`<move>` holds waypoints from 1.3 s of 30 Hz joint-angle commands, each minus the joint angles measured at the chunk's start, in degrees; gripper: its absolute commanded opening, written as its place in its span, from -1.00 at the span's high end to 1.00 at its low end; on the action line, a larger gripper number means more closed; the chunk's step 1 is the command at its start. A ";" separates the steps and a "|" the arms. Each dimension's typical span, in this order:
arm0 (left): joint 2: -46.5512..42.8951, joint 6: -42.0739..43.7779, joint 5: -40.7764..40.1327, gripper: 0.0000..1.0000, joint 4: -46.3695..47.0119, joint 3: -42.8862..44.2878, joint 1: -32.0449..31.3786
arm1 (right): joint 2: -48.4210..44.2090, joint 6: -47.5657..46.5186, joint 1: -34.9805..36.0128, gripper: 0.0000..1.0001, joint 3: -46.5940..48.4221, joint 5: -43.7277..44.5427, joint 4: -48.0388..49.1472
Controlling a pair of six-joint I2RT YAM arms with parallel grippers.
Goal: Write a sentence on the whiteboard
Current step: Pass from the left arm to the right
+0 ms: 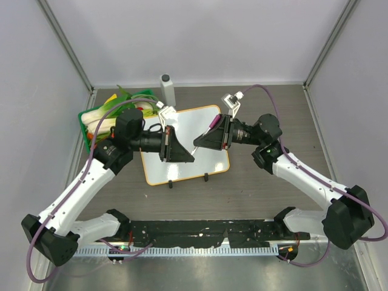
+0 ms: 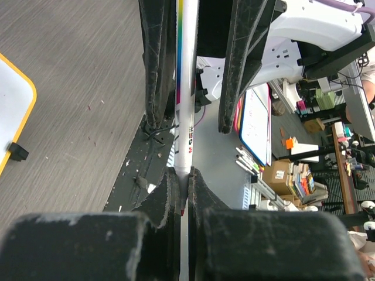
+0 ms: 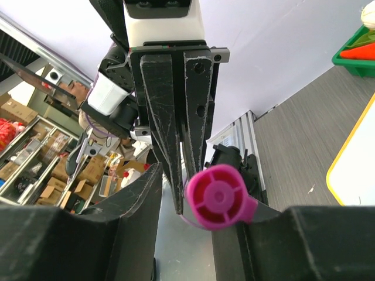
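Observation:
The marker's white body (image 2: 187,82) needs my right gripper's grasp and takeover before writing on the whiteboard, as my left gripper pinches its writing tip.
The whiteboard (image 1: 212,160), white with an orange frame, lies flat between the two arms; one corner (image 2: 12,105) shows in the left wrist view and an edge (image 3: 357,170) in the right wrist view. No sentence shows on its bare parts, and the grippers hide the middle. My left gripper (image 1: 190,157) (image 2: 187,175) is shut on a white marker (image 2: 186,88) with a rainbow stripe. The marker's magenta cap (image 3: 218,196) (image 1: 213,123) sits between the jaws of my right gripper (image 1: 197,144) (image 3: 202,187). It rests against one pad, with a gap to the other.
A green tray (image 1: 82,118) (image 3: 357,55) of vegetables stands at the back left beside the board. A white bottle (image 1: 168,88) stands at the back wall. Grey enclosure walls close in the table on three sides.

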 commanded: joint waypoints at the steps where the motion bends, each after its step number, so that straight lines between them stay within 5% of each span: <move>1: 0.34 0.16 2.42 1.00 0.75 0.92 0.21 | 0.14 0.70 0.41 0.21 1.19 -3.47 3.55; 13: 0.95 2.97 0.40 1.00 -4.70 2.94 0.21 | -3.55 -2.90 0.32 0.97 -0.74 -1.01 -1.72; 28: 0.60 1.92 -5.23 1.00 -4.01 3.65 0.22 | -6.72 -11.34 0.41 0.95 -0.56 -0.75 -13.59; 39: 0.60 0.16 1.01 1.00 -0.22 1.36 0.21 | -5.58 -9.32 0.76 0.32 0.22 -1.54 -9.02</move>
